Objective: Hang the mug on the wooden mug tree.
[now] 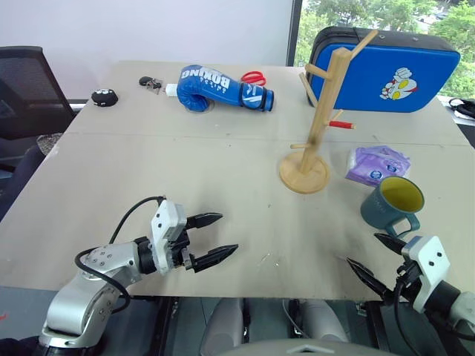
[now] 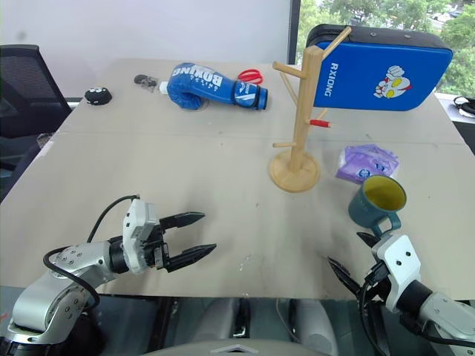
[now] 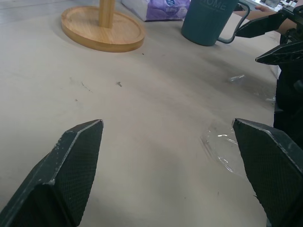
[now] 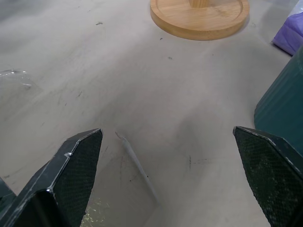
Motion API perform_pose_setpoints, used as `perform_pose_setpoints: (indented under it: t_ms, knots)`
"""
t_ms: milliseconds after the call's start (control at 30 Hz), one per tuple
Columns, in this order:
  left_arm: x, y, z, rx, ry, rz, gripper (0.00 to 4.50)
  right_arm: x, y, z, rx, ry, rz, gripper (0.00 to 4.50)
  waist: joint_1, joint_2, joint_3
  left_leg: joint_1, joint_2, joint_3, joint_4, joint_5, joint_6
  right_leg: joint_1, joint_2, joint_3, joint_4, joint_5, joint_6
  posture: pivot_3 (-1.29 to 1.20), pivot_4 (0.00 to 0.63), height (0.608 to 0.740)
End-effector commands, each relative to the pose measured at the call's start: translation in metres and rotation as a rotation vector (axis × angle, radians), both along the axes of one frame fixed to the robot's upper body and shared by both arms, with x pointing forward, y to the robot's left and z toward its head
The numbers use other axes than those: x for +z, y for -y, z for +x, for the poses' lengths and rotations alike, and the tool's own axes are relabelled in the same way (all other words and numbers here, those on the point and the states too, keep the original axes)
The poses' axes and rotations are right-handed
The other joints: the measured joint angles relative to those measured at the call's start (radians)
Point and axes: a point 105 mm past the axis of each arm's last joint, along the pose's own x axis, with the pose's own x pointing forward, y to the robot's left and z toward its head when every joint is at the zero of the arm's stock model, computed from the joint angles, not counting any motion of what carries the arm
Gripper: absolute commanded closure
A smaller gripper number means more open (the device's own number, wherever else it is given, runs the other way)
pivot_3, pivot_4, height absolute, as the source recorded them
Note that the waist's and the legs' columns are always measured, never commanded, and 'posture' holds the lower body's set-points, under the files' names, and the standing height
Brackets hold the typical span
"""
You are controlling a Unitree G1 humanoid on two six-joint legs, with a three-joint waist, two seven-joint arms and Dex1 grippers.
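The teal-blue mug has a handle. Next, I should close my right gripper on the lower part of the handle (image 1: 407,231), leaving the upper part of the handle free.
The teal-blue mug (image 1: 392,204) with a yellow-green inside stands upright near the table's right front, its handle turned toward the front edge. The wooden mug tree (image 1: 320,119), with one red-tipped peg, stands on its round base to the mug's left and farther back. My right gripper (image 1: 363,249) is open just in front of the mug, empty and not touching it; in the right wrist view the mug (image 4: 281,104) lies beside one finger. My left gripper (image 1: 228,233) is open and empty over the front left of the table, pointing toward the mug (image 3: 206,21) and the tree's base (image 3: 102,28).
A purple tissue pack (image 1: 377,163) lies just behind the mug. A blue boxing glove (image 1: 215,87), red scissors (image 1: 254,77) and a blue kick pad (image 1: 386,67) sit at the back. A small black object (image 1: 104,97) and keys (image 1: 152,83) lie at the back left. A black chair (image 1: 22,89) stands on the left.
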Motion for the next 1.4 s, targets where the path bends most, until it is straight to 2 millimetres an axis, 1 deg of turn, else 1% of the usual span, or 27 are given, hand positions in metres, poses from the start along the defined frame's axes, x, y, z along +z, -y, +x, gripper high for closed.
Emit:
perform_pose_setpoints:
  t_ms: [33,100,167,300,433,467,533,600,700,800,867,1000,1033,1267,1367,1400]
  knots:
    - [0.019,0.006,-0.001,-0.081,0.072,-0.020,0.00,0.006,-0.002,0.001,-0.035,0.064,0.012,0.04,0.000,0.000,0.000,0.000,0.000,0.000,0.000,0.000,0.000,0.000,0.000,0.000,0.000,0.000,0.000,0.00,0.150,0.740]
    - [0.032,0.014,-0.007,-0.216,0.093,-0.053,0.00,0.004,-0.003,-0.006,-0.100,0.080,0.032,0.04,0.006,-0.001,0.000,-0.001,0.000,-0.001,0.000,0.000,0.000,0.000,0.000,-0.001,0.000,0.000,0.000,0.00,0.150,0.740]
    - [0.037,0.018,-0.012,-0.304,0.095,-0.057,0.00,-0.003,-0.001,-0.015,-0.170,0.068,0.037,0.04,0.008,0.002,0.000,-0.001,0.000,-0.003,0.000,0.000,0.000,-0.001,0.000,-0.002,0.000,-0.001,0.000,0.00,0.150,0.740]
    - [0.047,0.023,-0.013,-0.397,0.107,-0.070,0.00,-0.010,0.007,-0.028,-0.363,0.068,0.050,0.04,0.001,0.003,-0.001,-0.001,0.000,0.000,-0.002,0.000,0.000,-0.001,-0.002,-0.001,-0.001,-0.001,0.000,0.00,0.150,0.740]
    - [0.052,0.027,-0.015,-0.456,0.114,-0.076,0.00,-0.010,0.013,-0.030,-0.481,0.102,0.034,0.04,-0.011,0.002,-0.001,0.000,0.001,0.001,-0.002,0.000,-0.001,-0.001,-0.003,0.000,-0.001,-0.001,0.001,0.00,0.150,0.740]
    - [0.053,0.027,-0.015,-0.463,0.114,-0.075,0.00,-0.009,0.017,-0.028,-0.521,0.114,0.036,0.04,-0.011,0.003,-0.001,0.000,0.001,0.001,-0.002,0.000,-0.001,-0.001,-0.003,0.000,-0.001,-0.001,0.001,0.00,0.150,0.740]
    - [0.054,0.027,-0.014,-0.468,0.114,-0.071,0.00,-0.003,0.027,-0.018,-0.628,0.166,0.042,0.04,-0.010,0.002,-0.001,0.001,0.001,0.001,-0.002,0.000,-0.001,-0.002,-0.003,0.000,-0.001,-0.001,0.001,0.00,0.150,0.740]
    - [0.056,0.027,-0.013,-0.468,0.118,-0.071,0.00,0.000,0.033,-0.008,-0.696,0.195,0.055,0.04,-0.011,0.003,-0.001,0.000,0.002,0.000,-0.002,0.000,-0.002,-0.002,-0.004,0.000,-0.001,-0.001,0.001,0.00,0.150,0.740]
    - [0.057,0.028,-0.012,-0.463,0.123,-0.072,0.00,0.001,0.040,0.002,-0.746,0.215,0.043,0.04,-0.005,0.003,-0.001,0.000,0.001,0.000,-0.002,0.000,-0.002,-0.002,-0.005,0.000,-0.001,-0.001,0.001,0.00,0.150,0.740]
    - [0.058,0.029,-0.011,-0.449,0.133,-0.070,0.00,-0.002,0.053,0.010,-0.825,0.217,0.018,0.04,-0.002,0.003,-0.001,-0.001,0.001,0.000,-0.004,0.001,-0.003,-0.002,-0.003,-0.001,-0.001,0.001,-0.003,0.00,0.150,0.740]
    - [0.060,0.029,-0.011,-0.438,0.141,-0.072,0.00,-0.003,0.060,0.014,-0.856,0.219,0.002,0.04,-0.001,0.003,-0.001,-0.001,0.000,0.001,-0.004,0.003,-0.006,-0.002,-0.001,-0.001,-0.001,0.001,-0.003,0.00,0.150,0.740]
    - [0.060,0.028,-0.009,-0.420,0.148,-0.070,0.00,-0.004,0.071,0.018,-0.898,0.221,-0.038,0.04,-0.002,0.003,-0.001,-0.001,-0.001,0.001,-0.004,0.002,-0.005,-0.002,0.000,-0.001,-0.001,0.001,-0.002,0.00,0.150,0.740]
    - [0.060,0.028,-0.009,-0.417,0.151,-0.067,0.00,-0.005,0.072,0.019,-0.901,0.218,-0.048,0.04,-0.002,0.003,-0.001,-0.001,-0.001,0.002,-0.004,0.001,-0.002,-0.002,0.000,-0.001,-0.001,0.000,-0.001,0.00,0.150,0.740]
    - [0.061,0.028,-0.008,-0.394,0.165,-0.068,0.00,-0.005,0.075,0.029,-0.936,0.212,-0.072,0.04,-0.003,0.003,-0.001,0.000,0.000,0.001,-0.004,0.001,-0.002,-0.002,0.001,-0.001,0.000,0.000,0.000,0.00,0.150,0.740]
    - [0.062,0.029,-0.010,-0.385,0.172,-0.068,0.00,-0.011,0.076,0.032,-0.950,0.177,-0.082,0.81,-0.003,0.003,-0.001,0.000,0.000,0.002,-0.004,0.001,-0.002,-0.002,0.001,-0.001,0.000,0.000,-0.001,0.00,0.150,0.740]
    - [0.063,0.030,-0.012,-0.384,0.175,-0.067,0.00,-0.014,0.078,0.032,-0.955,0.163,-0.083,1.28,-0.003,0.003,-0.001,0.000,0.000,0.002,-0.004,0.001,-0.002,-0.002,0.001,-0.001,0.000,0.001,-0.002,0.00,0.150,0.740]
